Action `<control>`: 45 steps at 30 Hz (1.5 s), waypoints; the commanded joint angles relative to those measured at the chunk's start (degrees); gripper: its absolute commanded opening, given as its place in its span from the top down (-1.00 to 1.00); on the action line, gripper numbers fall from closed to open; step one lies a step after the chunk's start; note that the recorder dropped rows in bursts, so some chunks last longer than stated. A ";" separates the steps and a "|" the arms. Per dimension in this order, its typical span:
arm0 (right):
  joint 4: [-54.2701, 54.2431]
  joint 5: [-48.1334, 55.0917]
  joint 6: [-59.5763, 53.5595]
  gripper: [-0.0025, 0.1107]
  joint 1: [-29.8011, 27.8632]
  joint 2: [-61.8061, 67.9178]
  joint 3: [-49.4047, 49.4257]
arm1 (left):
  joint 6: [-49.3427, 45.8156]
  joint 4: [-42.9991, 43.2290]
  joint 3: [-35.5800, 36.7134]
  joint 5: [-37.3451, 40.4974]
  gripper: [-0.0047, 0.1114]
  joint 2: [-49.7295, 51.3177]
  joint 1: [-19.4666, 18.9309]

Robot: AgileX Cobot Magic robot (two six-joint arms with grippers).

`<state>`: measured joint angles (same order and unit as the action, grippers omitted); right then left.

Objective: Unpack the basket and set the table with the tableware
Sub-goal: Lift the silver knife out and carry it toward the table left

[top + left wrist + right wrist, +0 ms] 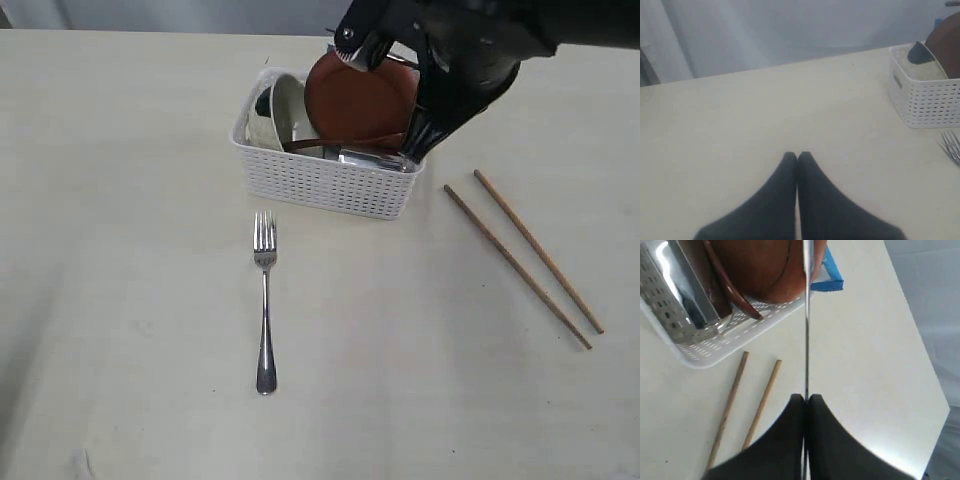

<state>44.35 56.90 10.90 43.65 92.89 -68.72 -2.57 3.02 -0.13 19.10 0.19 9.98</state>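
The robot's right gripper should release the steel knife, which is over the basket now, on the bare table (127,279) next to the fork, away from the chopsticks.
The white basket (330,185) stands at the table's (120,200) far middle. It holds the cream bowl (275,115), the reddish-brown plate (360,100) on edge, a wooden spoon (735,292) and a steel cup (685,295). My right gripper (806,397) hangs over the basket's right end (412,150), shut on the steel knife (806,340), whose thin blade runs edge-on past the plate. A fork (265,300) lies in front of the basket. Two chopsticks (515,265) lie to the right. My left gripper (797,155) is shut and empty over bare table, left of the basket (925,100).
A blue snack bag (829,275) shows behind the plate at the basket's far side. The fork's tines (952,145) reach into the left wrist view. The table's far edge runs just behind the basket.
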 commanded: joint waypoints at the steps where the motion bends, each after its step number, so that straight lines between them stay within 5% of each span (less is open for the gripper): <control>1: -5.20 -0.32 -1.23 0.96 -0.06 -4.18 0.19 | 0.02 -0.08 0.13 -0.26 0.92 -0.19 -0.14; 14: -48.40 -5.62 -33.20 0.96 -0.06 -11.41 0.19 | 0.02 -0.08 0.13 -0.26 0.92 -0.19 -0.14; 28: -58.91 -9.53 -37.05 0.96 -0.06 -11.31 0.19 | 0.02 -0.08 0.13 -0.26 0.92 -0.19 -0.14; 45: -94.98 -19.23 -37.74 0.96 -0.06 1.97 0.19 | 0.02 -0.08 0.13 -0.26 0.92 -0.19 -0.14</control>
<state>-45.93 40.05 -26.46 43.65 92.01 -68.72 -2.57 3.02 -0.13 19.10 0.19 9.98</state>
